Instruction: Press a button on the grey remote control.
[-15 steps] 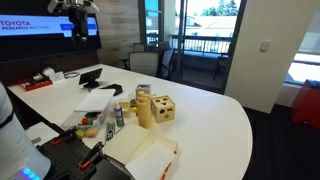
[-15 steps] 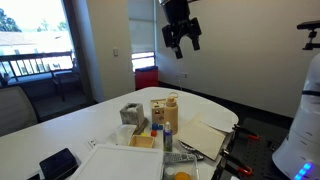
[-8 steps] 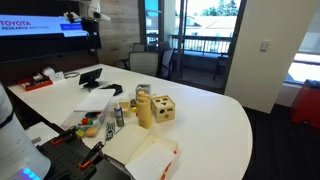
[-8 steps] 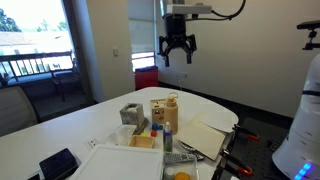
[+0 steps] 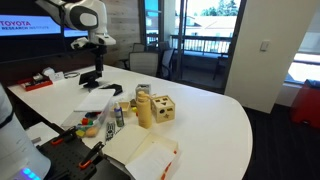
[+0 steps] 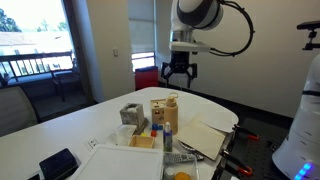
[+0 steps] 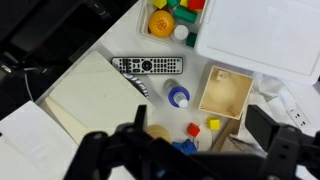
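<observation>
The gripper needs to shut its fingers over the grey remote control's middle buttons point(image 5: 110, 131) point(image 7: 147, 65), because the closed fingers will press there.
The grey remote control point(image 7: 147, 66) lies flat on the white table in the wrist view, long side across the picture, with rows of small buttons facing up. My gripper point(image 7: 185, 150) is open and empty, its two dark fingers at the bottom of that view, high above the table and well clear of the remote. In both exterior views the gripper point(image 6: 178, 72) point(image 5: 96, 58) hangs in the air above the cluttered end of the table, fingers spread.
Next to the remote are a beige notepad point(image 7: 95, 100), a blue-capped bottle point(image 7: 178, 97), an open wooden box point(image 7: 225, 92), small red point(image 7: 194, 129) and yellow point(image 7: 213, 124) blocks, a white tray point(image 7: 260, 35) and a yellow ball point(image 7: 160, 22). A wooden block box point(image 5: 160, 108) stands mid-table.
The arm has swung down from near the ceiling towards the table; the gripper is lower and stays open.
</observation>
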`<state>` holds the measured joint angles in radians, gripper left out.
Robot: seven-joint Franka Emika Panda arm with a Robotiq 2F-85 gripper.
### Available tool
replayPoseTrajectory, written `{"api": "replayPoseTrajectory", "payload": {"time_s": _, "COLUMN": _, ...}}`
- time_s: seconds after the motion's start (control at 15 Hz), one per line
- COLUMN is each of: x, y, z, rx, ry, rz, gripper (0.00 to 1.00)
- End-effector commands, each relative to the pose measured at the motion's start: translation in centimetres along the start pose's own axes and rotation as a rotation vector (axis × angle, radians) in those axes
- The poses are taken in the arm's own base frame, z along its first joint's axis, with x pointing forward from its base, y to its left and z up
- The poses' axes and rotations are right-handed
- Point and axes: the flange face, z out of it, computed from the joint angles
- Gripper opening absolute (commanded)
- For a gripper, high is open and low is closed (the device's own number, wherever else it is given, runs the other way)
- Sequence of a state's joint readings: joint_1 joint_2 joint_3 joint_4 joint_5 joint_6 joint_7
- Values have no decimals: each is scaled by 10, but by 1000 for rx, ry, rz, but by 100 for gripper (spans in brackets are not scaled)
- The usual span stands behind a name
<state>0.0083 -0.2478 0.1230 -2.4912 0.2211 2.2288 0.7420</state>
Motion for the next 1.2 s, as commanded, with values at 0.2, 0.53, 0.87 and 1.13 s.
{"api": "replayPoseTrajectory", "payload": {"time_s": 0.2, "x": -5, "y": 33, "z": 72, "rx": 13, "ry": 42, "rz": 193, "gripper": 100}}
{"api": "replayPoseTrajectory", "payload": {"time_s": 0.53, "x": 3, "y": 40, "z": 127, "rx": -34, "ry": 30, "rz": 267, "gripper": 66}}
{"api": "replayPoseTrajectory", "payload": {"time_s": 0.87, "x": 16, "y": 41, "z": 169, "rx": -59, "ry": 17, "rz": 290, "gripper": 27}}
{"api": "replayPoseTrajectory", "payload": {"time_s": 1.13, "x": 22, "y": 47, "z": 199, "rx": -88, "ry": -18, "rz": 306, "gripper": 0}}
